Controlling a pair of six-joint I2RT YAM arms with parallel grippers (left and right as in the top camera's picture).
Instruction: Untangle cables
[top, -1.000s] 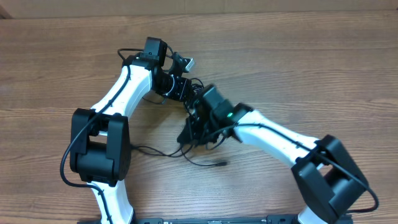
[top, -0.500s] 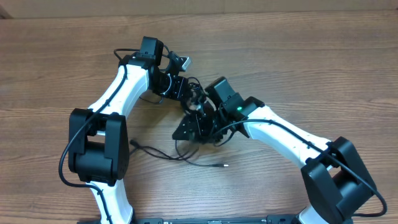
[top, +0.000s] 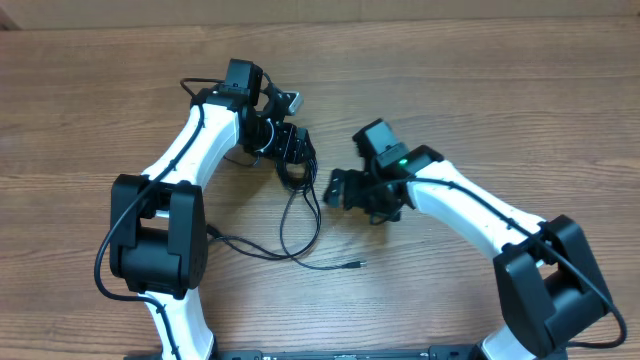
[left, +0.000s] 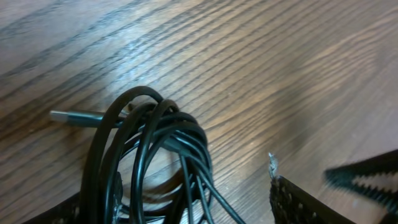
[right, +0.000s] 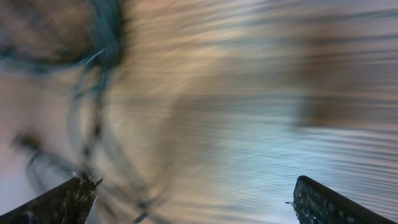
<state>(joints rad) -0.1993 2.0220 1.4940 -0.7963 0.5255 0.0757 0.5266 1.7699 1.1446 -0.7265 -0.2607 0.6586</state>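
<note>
My left gripper needs to back clear, as the coil's loops wrap around one of its fingers, and take the coil where its trailing cords leave (top: 308, 188).
The cables (top: 296, 200) are thin black cords. They bunch into a small coil (left: 152, 149) under my left gripper (top: 292, 150) and trail toward me in a long loop that ends in a small plug (top: 354, 265). In the left wrist view the left gripper (left: 180, 202) is open, the coil lies on the table between its fingers (left: 305, 202), and a metal plug tip (left: 74, 116) sticks out to the left. My right gripper (top: 338, 188) stands open to the right of the loop, apart from it. Nothing is between the right gripper's (right: 196, 190) fingers in that blurred view.
The wooden table (top: 500, 90) carries nothing else. Another thin black cord (top: 240, 243) runs from the loop toward the left arm's base (top: 160, 235). The right arm (top: 470, 210) stretches across the right half.
Both grippers went from shut to open. The right one let go of the cables and pulled back to the right. The tangle sank and spread into a loop below the left gripper.
</note>
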